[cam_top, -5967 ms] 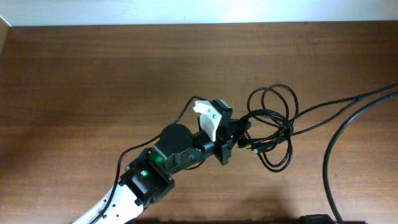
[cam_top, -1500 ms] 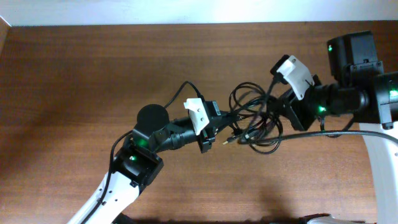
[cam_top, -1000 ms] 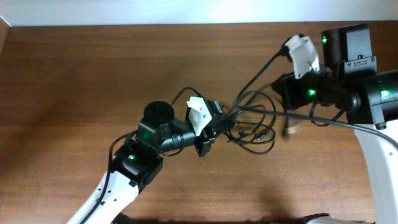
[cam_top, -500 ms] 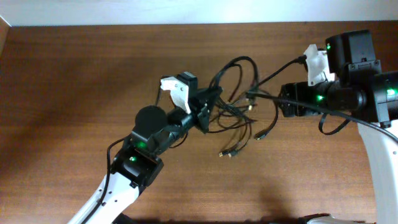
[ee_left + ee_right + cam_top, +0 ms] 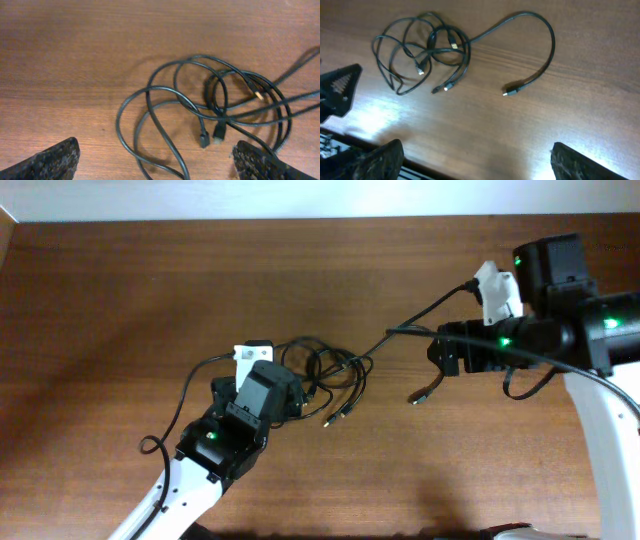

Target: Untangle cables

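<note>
The robot's right gripper needs to next close on the tangle's outer loop (image 5: 366, 376) (image 5: 468, 61), between its two side-by-side plugs and the cable that arcs to the free plug.
The cables lie on the wooden table as a loose tangle of thin black loops (image 5: 325, 370), with small plugs inside it (image 5: 218, 133). One cable arcs out of the tangle (image 5: 445, 47) to the right and ends in a free plug (image 5: 506, 93) (image 5: 415, 395). My left gripper (image 5: 265, 388) hovers over the tangle's left side. Its jaws are open, and cable loops on the table show between them (image 5: 157, 167). My right gripper (image 5: 438, 355) is open above the arc's right end, with only bare table between its fingers (image 5: 477, 162).
A pale strip (image 5: 300, 198) runs along the table's far edge. The left arm's own wire (image 5: 165, 442) loops beside its base. The right arm's thicker wire (image 5: 520, 385) passes over its wrist. The left gripper's finger (image 5: 340, 90) shows in the right wrist view.
Both grippers have opened and let go of the cables. The tangle dropped onto the table and shifted left. The left arm drew back down-left, and one cable end now trails out to the right.
</note>
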`<state>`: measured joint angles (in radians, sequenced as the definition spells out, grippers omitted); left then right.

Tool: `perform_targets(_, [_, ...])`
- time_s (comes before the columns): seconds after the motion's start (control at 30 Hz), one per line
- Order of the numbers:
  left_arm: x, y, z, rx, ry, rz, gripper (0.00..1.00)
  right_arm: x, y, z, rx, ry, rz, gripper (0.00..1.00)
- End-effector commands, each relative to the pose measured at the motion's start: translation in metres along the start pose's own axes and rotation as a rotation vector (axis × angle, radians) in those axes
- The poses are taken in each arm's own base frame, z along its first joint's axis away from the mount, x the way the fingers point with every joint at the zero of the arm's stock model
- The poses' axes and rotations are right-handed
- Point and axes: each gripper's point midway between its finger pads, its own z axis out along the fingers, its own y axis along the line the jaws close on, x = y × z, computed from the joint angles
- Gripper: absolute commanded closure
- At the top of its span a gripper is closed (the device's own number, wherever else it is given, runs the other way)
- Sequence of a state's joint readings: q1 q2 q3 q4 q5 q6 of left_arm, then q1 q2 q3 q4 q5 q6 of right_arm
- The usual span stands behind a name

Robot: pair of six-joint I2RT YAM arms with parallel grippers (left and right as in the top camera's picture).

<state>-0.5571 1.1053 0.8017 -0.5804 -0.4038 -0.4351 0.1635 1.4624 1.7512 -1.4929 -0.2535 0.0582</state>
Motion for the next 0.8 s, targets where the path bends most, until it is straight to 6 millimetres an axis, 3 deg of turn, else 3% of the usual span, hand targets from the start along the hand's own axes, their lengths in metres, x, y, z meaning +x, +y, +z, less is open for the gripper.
perform_targets(0.0, [0.009,-0.009,-0.002,0.06,0.045,0.008,0.01,0.01,-0.006,0.025,-0.004,0.059,0.014,0.07])
perform_targets(0.1, [0.01,-0.009,-0.002,0.058,0.047,0.01,0.01,0.02,-0.007,0.064,-0.056,0.099,0.026,0.07])
perform_targets(0.2, [0.01,-0.009,-0.002,0.058,0.047,0.01,0.01,0.014,-0.015,0.1,-0.065,0.05,0.011,0.01])
perform_targets(0.3, [0.01,-0.009,-0.002,0.059,0.048,0.01,0.01,0.009,-0.01,0.118,-0.121,0.01,-0.003,0.01])
perform_targets(0.43, [0.01,-0.009,-0.002,0.059,0.048,0.01,0.01,0.006,-0.014,0.141,-0.134,-0.054,-0.196,0.01])
perform_targets(0.6, [0.01,-0.009,-0.002,0.059,0.048,0.01,0.01,0.003,0.034,0.169,-0.274,-0.139,-0.45,0.01])
perform_targets(0.67, [0.01,-0.009,-0.002,0.059,0.048,0.01,0.01,0.004,0.041,0.193,-0.271,-0.11,-0.487,0.01])
perform_targets(0.77, [0.01,-0.009,-0.002,0.058,0.047,0.01,0.01,0.014,0.032,0.246,-0.276,-0.018,-0.465,0.05])
